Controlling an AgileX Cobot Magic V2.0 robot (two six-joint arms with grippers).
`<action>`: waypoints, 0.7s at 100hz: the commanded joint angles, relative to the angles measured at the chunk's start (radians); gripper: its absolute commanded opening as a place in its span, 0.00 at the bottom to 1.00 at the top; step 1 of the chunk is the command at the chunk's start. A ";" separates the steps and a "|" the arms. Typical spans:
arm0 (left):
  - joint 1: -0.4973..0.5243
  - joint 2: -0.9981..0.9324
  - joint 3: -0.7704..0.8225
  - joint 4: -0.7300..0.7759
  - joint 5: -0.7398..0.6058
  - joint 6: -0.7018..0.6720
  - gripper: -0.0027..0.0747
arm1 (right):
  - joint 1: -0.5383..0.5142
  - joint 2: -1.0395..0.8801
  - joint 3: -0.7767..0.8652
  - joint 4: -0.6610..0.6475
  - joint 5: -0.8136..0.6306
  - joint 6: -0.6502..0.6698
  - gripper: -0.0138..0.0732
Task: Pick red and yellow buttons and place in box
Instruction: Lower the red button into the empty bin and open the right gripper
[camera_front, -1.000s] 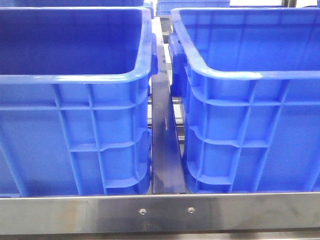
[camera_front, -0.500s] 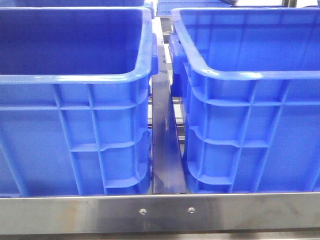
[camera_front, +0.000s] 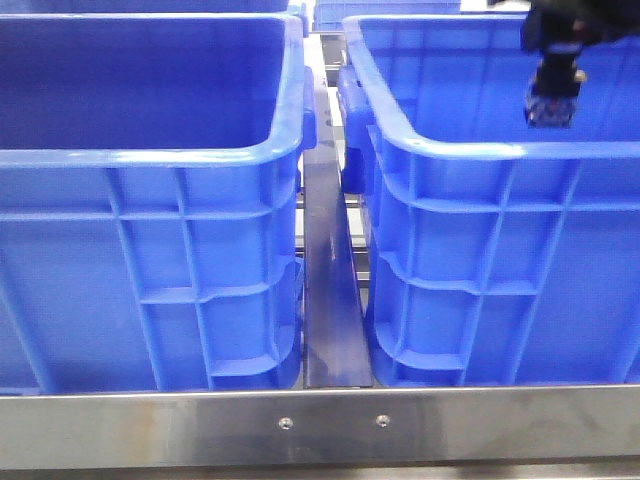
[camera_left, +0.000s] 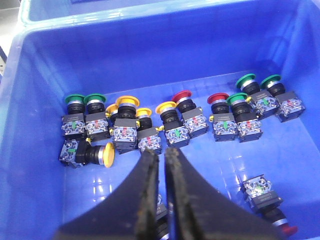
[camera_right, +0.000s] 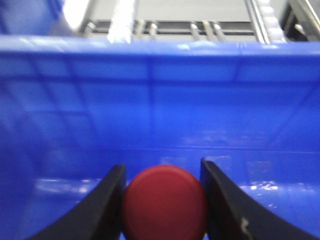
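Observation:
Next, I release the dark red button with my right gripper inside the blue crate (camera_front: 521, 128) below it, behind the front rim. The button hangs just above rim height now.
My right gripper (camera_right: 162, 167) is shut on a dark red button (camera_right: 165, 202), its domed cap filling the gap between the fingers. In the front view this gripper (camera_front: 549, 110) hangs over the right blue crate (camera_front: 470, 150), just above rim height. My left gripper (camera_left: 160, 151) is shut and empty, with only a thin slit between the fingers. It hovers over another blue crate (camera_left: 45, 60) that holds several push-buttons. Among them are yellow ones (camera_left: 127, 102) (camera_left: 106, 154) and red ones (camera_left: 182, 95) (camera_left: 218, 98). The left gripper is out of the front view.
The left blue crate (camera_front: 150, 155) stands beside the right one with a narrow dark gap (camera_front: 328, 290) between them. A steel rail (camera_front: 320, 425) runs along the front. Green buttons (camera_left: 76, 99) (camera_left: 246, 80) lie among the others. A lone red button (camera_left: 270, 200) lies apart, near my left fingers.
My right gripper has come into the front view from the top right and now hangs over the right crate. The crates have not moved.

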 joint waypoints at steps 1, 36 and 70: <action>0.002 -0.001 -0.027 -0.014 -0.085 -0.011 0.01 | -0.004 0.032 -0.070 -0.074 -0.040 0.002 0.30; 0.002 -0.001 -0.027 -0.014 -0.085 -0.011 0.01 | -0.105 0.214 -0.217 -0.078 0.064 0.038 0.30; 0.002 -0.001 -0.027 -0.014 -0.087 -0.011 0.01 | -0.142 0.266 -0.224 -0.080 0.112 0.042 0.30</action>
